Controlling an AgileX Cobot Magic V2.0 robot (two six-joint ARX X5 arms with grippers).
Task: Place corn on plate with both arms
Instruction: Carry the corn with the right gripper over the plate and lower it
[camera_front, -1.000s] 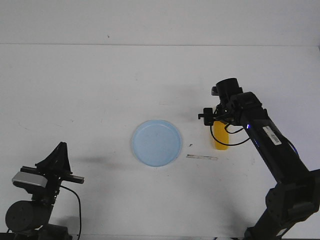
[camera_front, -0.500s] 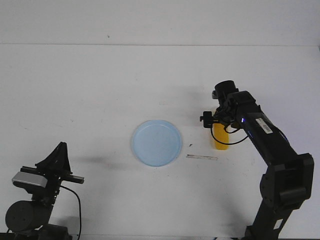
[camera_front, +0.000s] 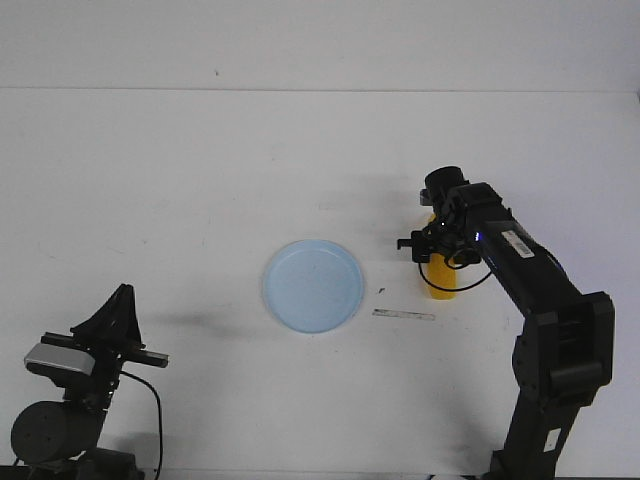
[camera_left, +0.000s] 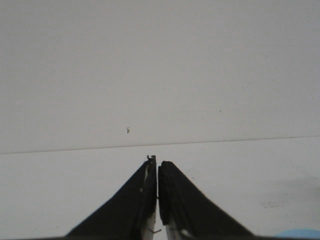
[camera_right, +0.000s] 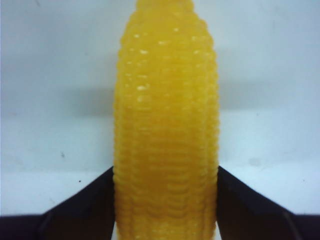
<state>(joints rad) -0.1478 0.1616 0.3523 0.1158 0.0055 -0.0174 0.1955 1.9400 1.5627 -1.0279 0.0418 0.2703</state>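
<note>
The robot's right gripper should set the yellow corn down across the middle of the pale blue plate (camera_front: 318, 287).
The yellow corn (camera_front: 441, 283) lies on the white table, right of the pale blue plate (camera_front: 312, 285). My right gripper (camera_front: 436, 246) is down over the corn's far part. In the right wrist view the corn (camera_right: 166, 100) fills the gap and touches both black fingers (camera_right: 100, 200), so my right gripper (camera_right: 166, 172) is shut on the corn. My left gripper (camera_front: 120, 296) rests at the near left, far from the plate, with its fingers (camera_left: 145, 190) pressed together on nothing. A sliver of the plate (camera_left: 300, 233) shows in the left wrist view.
A thin pale strip (camera_front: 404, 315) lies on the table just in front of the corn, with a small dark speck (camera_front: 380, 291) between it and the plate. The table's far edge meets a white wall (camera_front: 320, 40).
The right arm has folded down and its wrist has dropped lower over the corn. The corn, the plate and the left arm have not moved.
</note>
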